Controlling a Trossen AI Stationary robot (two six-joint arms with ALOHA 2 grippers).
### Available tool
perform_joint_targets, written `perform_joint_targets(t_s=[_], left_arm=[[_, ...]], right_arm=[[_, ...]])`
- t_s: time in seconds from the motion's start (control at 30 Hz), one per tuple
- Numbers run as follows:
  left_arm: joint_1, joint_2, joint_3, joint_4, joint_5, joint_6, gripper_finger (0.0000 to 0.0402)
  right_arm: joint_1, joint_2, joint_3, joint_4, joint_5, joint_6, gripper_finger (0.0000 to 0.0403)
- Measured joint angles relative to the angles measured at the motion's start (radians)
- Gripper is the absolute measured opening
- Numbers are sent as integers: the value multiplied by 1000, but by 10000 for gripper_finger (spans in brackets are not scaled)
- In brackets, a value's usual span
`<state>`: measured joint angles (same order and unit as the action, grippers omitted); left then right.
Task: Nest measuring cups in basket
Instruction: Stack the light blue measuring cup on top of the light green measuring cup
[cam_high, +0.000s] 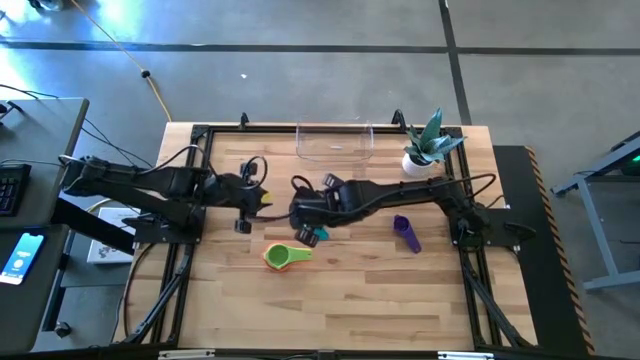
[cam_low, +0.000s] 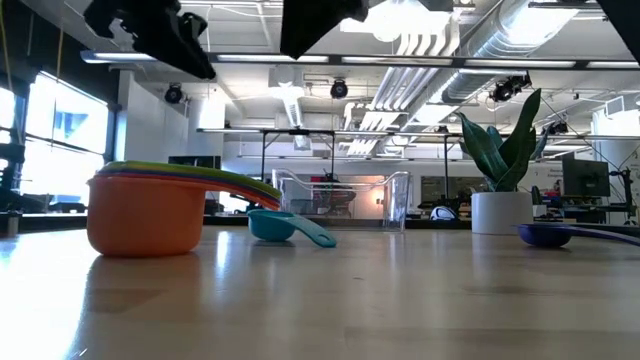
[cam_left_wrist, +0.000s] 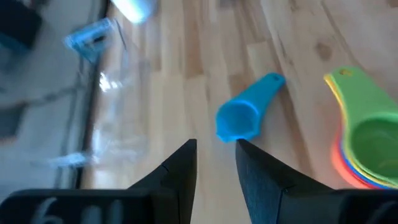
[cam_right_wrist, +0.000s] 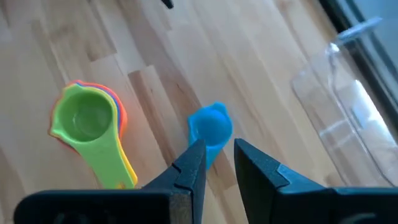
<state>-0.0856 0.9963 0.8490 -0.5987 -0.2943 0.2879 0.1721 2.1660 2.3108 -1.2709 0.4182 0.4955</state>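
The robot's left gripper should next move to the teal cup beside the stack and close on the cup's rim (cam_high: 316, 231) (cam_left_wrist: 227, 138) opposite its handle.
A stack of nested measuring cups (cam_high: 283, 256), green on top and orange at the bottom (cam_low: 145, 212), stands on the table. A teal cup (cam_high: 316, 235) lies alone on the wood just to the right of the stack (cam_right_wrist: 210, 127). A purple cup (cam_high: 406, 233) lies farther right. The clear basket (cam_high: 335, 143) stands at the far edge. My right gripper (cam_right_wrist: 217, 163) hangs open above the teal cup, clear of it. My left gripper (cam_left_wrist: 216, 167) is open over the table left of the cups, with nothing between its fingers.
A white pot with a green plant (cam_high: 424, 152) stands at the far right, beside the basket. Bare wood lies along the near half of the table (cam_high: 330, 305). Black frame rails run along the table's left and right sides.
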Motion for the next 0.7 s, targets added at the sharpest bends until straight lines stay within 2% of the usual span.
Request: perform_joint_targets(t_s=[0.23,0.43,0.7], left_arm=[[110,111,0,125,108,189,104],[154,224,0,174,191,334,104],[178,368,-1,247,208,472,104]], right_arm=[[16,-57,0,-22,78,91,76],[-3,-122,0,-34,133,110,76],[-28,-167,1,-40,175,109,76]])
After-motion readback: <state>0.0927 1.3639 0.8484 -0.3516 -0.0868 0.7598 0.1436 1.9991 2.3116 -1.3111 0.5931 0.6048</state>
